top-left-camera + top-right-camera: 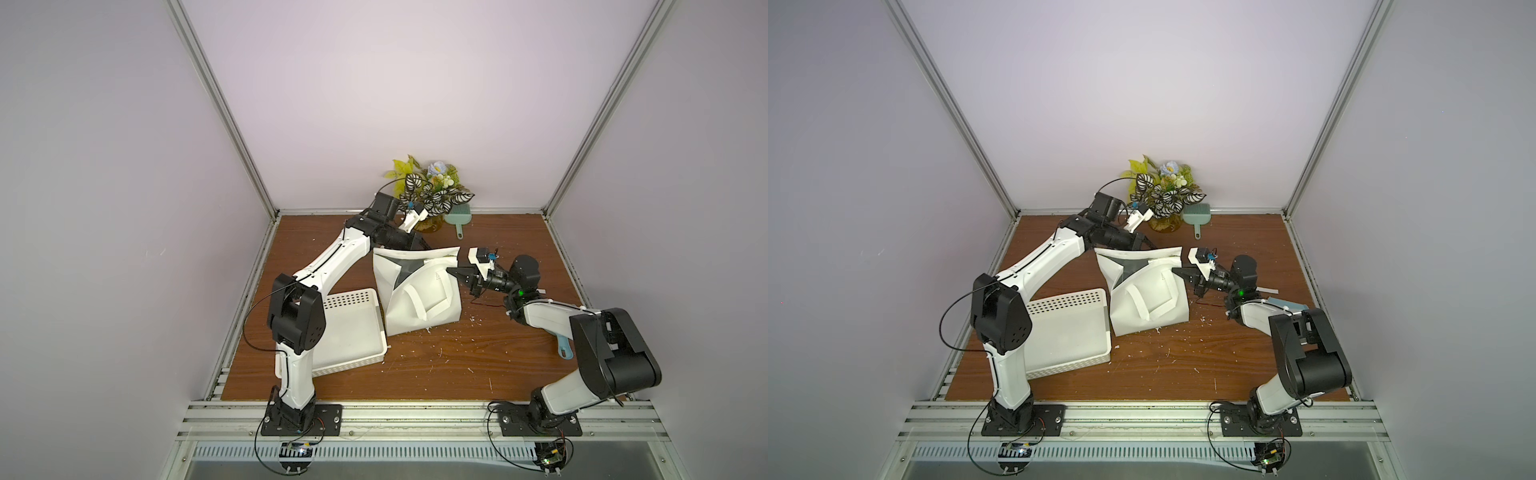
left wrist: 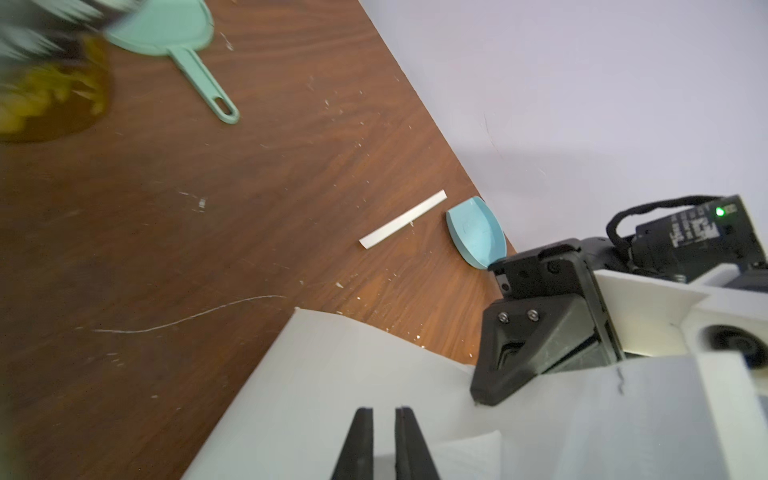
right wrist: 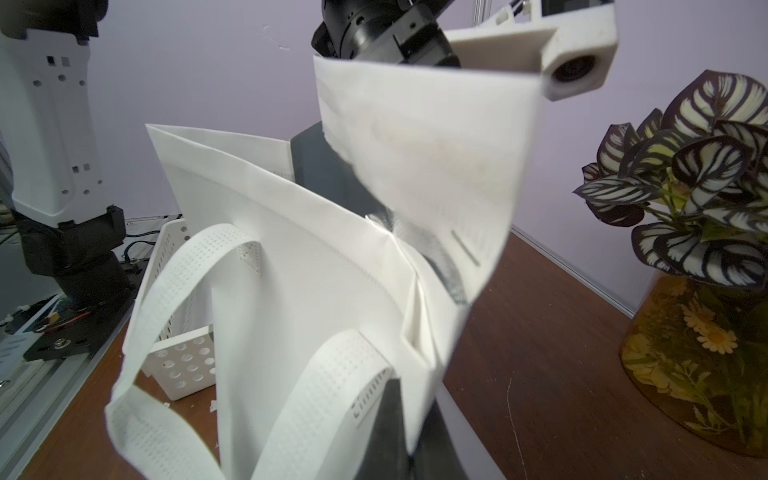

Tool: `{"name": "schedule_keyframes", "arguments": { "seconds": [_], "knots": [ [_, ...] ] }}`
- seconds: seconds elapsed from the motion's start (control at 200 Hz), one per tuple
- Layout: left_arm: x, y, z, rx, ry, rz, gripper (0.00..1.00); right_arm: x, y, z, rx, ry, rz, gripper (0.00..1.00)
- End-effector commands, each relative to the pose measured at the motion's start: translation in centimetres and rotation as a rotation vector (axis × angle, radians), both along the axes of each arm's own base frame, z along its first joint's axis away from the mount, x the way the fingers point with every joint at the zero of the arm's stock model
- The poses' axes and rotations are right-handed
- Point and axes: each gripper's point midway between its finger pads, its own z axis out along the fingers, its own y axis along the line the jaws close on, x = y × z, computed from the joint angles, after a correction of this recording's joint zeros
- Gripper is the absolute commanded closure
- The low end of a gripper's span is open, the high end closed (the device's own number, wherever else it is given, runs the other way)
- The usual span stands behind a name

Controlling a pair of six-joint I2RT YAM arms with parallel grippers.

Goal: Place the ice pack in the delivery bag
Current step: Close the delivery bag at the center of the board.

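The robot's right gripper has the delivery bag's corner and the bag's far rim stands apart from it, so the left gripper needs to open and take the far rim [image 1: 453, 252] beside that corner.
The delivery bag [image 1: 419, 307] [image 1: 1142, 307] is a white tote with a dark-looking lining and wide strap handles, standing mid-table with its mouth partly pulled open. My left gripper [image 1: 409, 248] [image 2: 384, 409] is shut on the bag's far rim, with white fabric between its fingers. From the right, my right gripper [image 1: 452, 272] [image 3: 409, 399] is shut on the rim's right corner. A light blue scoop with a handle lies on the table at the right wall. In a top view the right arm mostly covers the light blue scoop [image 1: 564, 347].
A white perforated basket [image 1: 353, 328] sits left of the bag, behind the left arm. A potted plant [image 1: 432, 191] and a green handled scoop [image 1: 457, 218] stand at the back wall. A white strip [image 2: 401, 220] lies near the light blue scoop. White crumbs litter the wooden table.
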Motion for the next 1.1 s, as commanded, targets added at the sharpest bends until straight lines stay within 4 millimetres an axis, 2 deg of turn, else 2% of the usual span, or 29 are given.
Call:
{"name": "schedule_keyframes", "arguments": {
  "seconds": [0.0,0.07,0.2,0.325,0.49,0.566,0.581,0.646,0.826,0.961,0.986,1.096],
  "knots": [
    [2.0,3.7,1.9,0.036,-0.074,0.104,0.87,0.1,-0.5,1.7,0.014,-0.058,-0.036,0.99],
    [2.6,5.1,1.7,0.043,-0.076,0.127,0.87,0.1,-0.5,1.8,0.014,-0.059,-0.04,0.98],
    [2.2,6.3,-0.6,0.067,-0.035,0.128,0.89,0.1,-0.6,1.9,0.016,-0.062,-0.042,0.98],
    [0.0,5.5,-2.2,0.068,0.021,0.088,0.92,0.3,-0.7,2.0,0.013,-0.069,-0.059,0.98],
    [-4.0,3.9,-3.3,0.096,0.061,0.046,0.93,0.8,-1.0,2.1,0.008,-0.082,-0.101,0.98],
    [-5.3,3.7,-3.2,0.096,0.077,0.047,0.93,1.1,-1.3,2.2,0.006,-0.093,-0.13,0.98],
    [-6.0,3.9,-4.2,0.107,0.102,0.045,0.93,1.1,-1.3,2.2,0.006,-0.095,-0.136,0.98],
    [-6.9,4.1,-4.3,0.112,0.106,0.042,0.92,0.9,-1.3,2.2,0.002,-0.101,-0.13,0.98],
    [-6.5,4.0,-3.5,0.085,0.08,0.045,0.92,0.4,-0.9,2.0,0.007,-0.084,-0.087,1.0],
    [-4.4,5.2,-1.8,0.073,0.033,0.09,0.87,0.3,-0.9,1.9,0.006,-0.08,-0.08,1.0],
    [-3.4,5.4,-0.2,0.057,-0.007,0.106,0.87,0.3,-0.9,1.9,0.005,-0.082,-0.079,1.0],
    [-0.8,5.6,2.5,0.036,-0.077,0.136,0.75,0.1,-0.8,2.0,0.006,-0.084,-0.069,1.0]
  ]
}}
